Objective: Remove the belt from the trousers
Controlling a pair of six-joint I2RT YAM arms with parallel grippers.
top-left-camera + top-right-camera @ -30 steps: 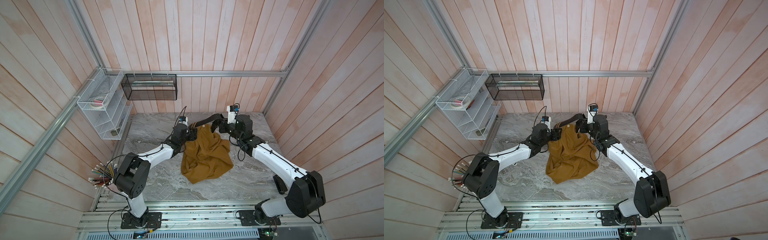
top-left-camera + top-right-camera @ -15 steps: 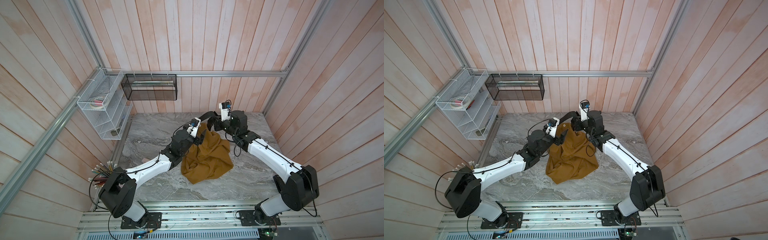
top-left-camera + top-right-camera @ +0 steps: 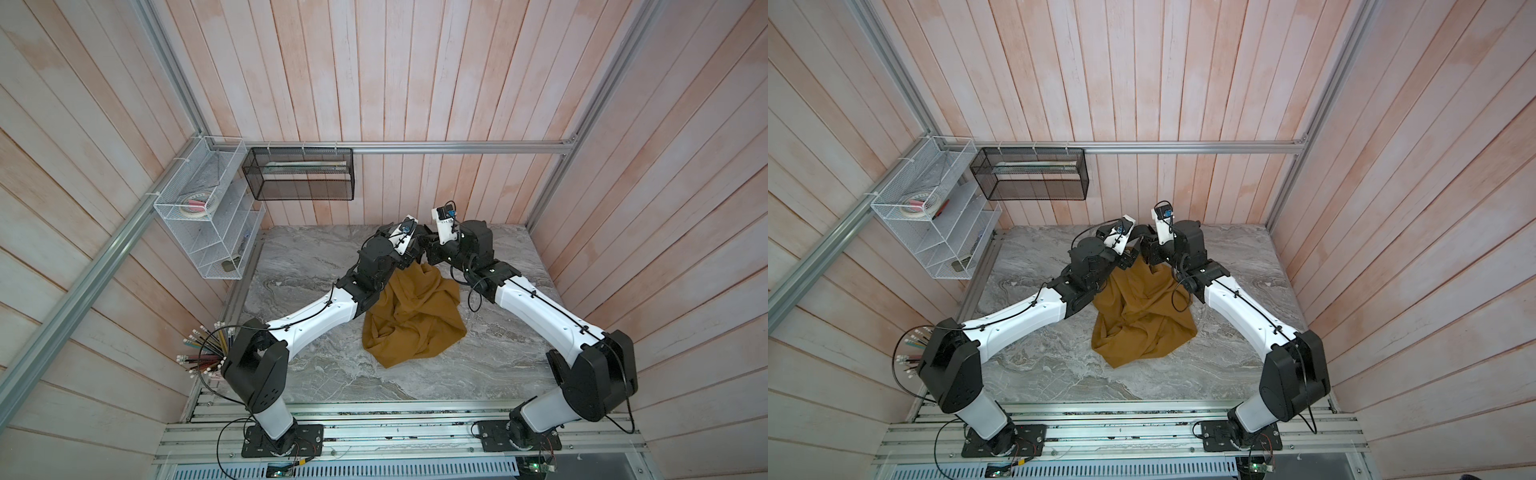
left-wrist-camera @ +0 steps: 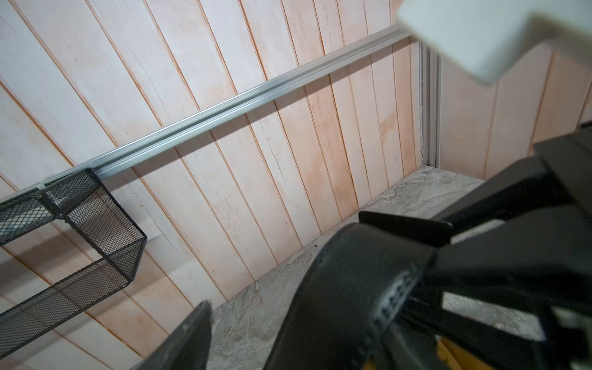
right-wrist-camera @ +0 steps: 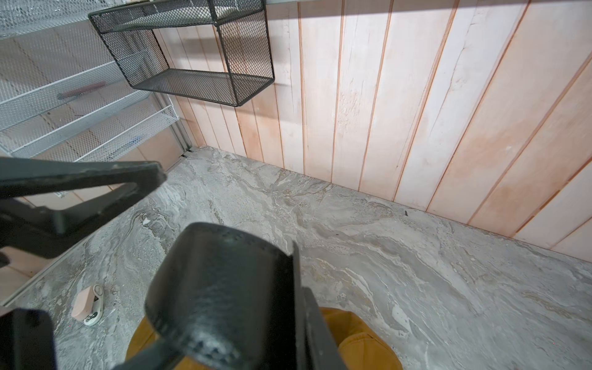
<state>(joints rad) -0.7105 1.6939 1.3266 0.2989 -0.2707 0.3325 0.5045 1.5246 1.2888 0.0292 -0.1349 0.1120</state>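
Observation:
I should hold the loop of the black belt with my left gripper, as both grippers crowd that same loop, while my right gripper takes the belt's strap [image 5: 298, 280] past the bend.
The mustard-brown trousers [image 3: 413, 318] lie crumpled mid-table, their waist lifted toward the back wall. Both grippers meet above that waist. My right gripper [image 5: 230, 346] is shut on a loop of the black belt [image 5: 221, 285], with trouser fabric [image 5: 362, 346] just beneath. My left gripper [image 4: 304, 336] stands open around the same belt [image 4: 349, 288]; one of its fingers [image 4: 189, 339] is clear of the strap and the other is hidden behind it. In both top views the left gripper [image 3: 415, 255] and right gripper [image 3: 430, 253] nearly touch, and they hide most of the belt.
A black mesh basket [image 3: 299, 174] hangs on the back wall. A white wire shelf [image 3: 208, 224] is on the left wall. Pencils [image 3: 203, 353] fan out by the left arm's base. A small pinkish-white object [image 5: 88, 304] lies on the marble table [image 3: 316, 266].
My left gripper has swung up and to the right, from the left of the waist to right beside the right gripper. The right gripper has shifted slightly left, still holding the belt.

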